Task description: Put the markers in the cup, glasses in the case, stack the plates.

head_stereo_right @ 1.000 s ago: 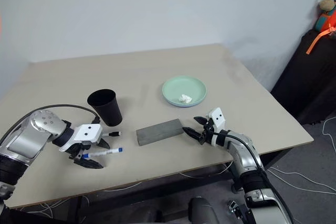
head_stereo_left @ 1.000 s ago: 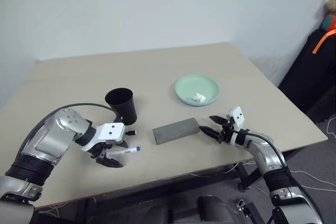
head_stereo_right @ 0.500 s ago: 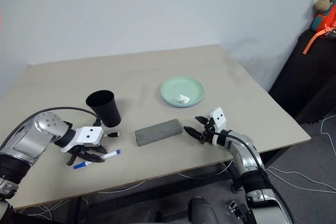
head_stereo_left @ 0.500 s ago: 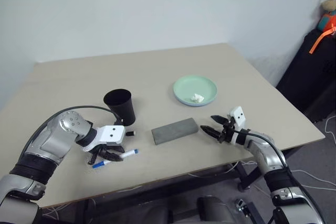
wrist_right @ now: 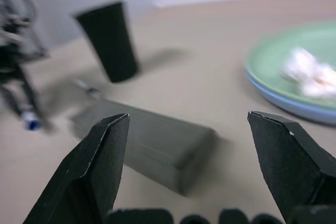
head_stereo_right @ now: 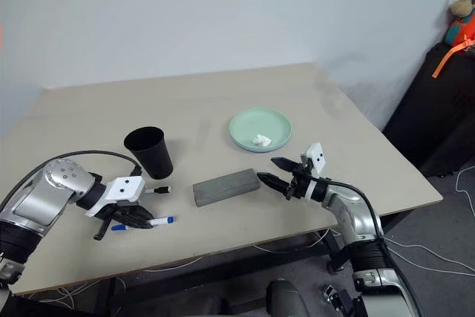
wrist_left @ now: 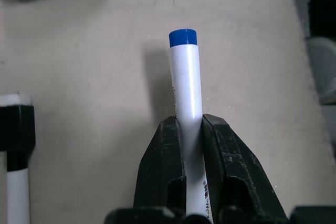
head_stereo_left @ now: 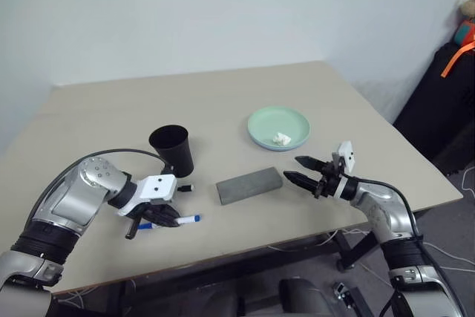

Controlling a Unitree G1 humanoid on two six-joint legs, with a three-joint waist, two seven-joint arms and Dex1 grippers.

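Note:
Next, my left gripper releases the blue-ended marker, now just above the tabletop between the black cup and the table's front edge, inside the black cup [head_stereo_left: 177, 136], toward the side where the mint green plate is.
My left gripper [head_stereo_left: 159, 217] is shut on the blue-ended marker [wrist_left: 186, 77], which sticks out to the right just above the table near its front edge. The black-ended marker [head_stereo_left: 185, 188] lies beside it, in front of the black cup [head_stereo_left: 172, 150], which stands upright. The grey case [head_stereo_left: 249, 185] lies closed at the table's middle. My right gripper [head_stereo_left: 292, 168] hovers open and level just right of the case, with nothing between its fingers. The mint green plate [head_stereo_left: 261, 125] sits on the light blue plate [wrist_right: 294, 107] behind it. The glasses are out of view.
A small white lump [head_stereo_left: 280, 138] lies in the green plate. The table's front edge [head_stereo_left: 245, 246] runs close under both arms. A dark bag with an orange strap [head_stereo_left: 454, 61] stands off the table's right side.
The left gripper has shut on the blue-ended marker, which lay between its open fingers before. The right gripper has risen off the table and levelled out, still open.

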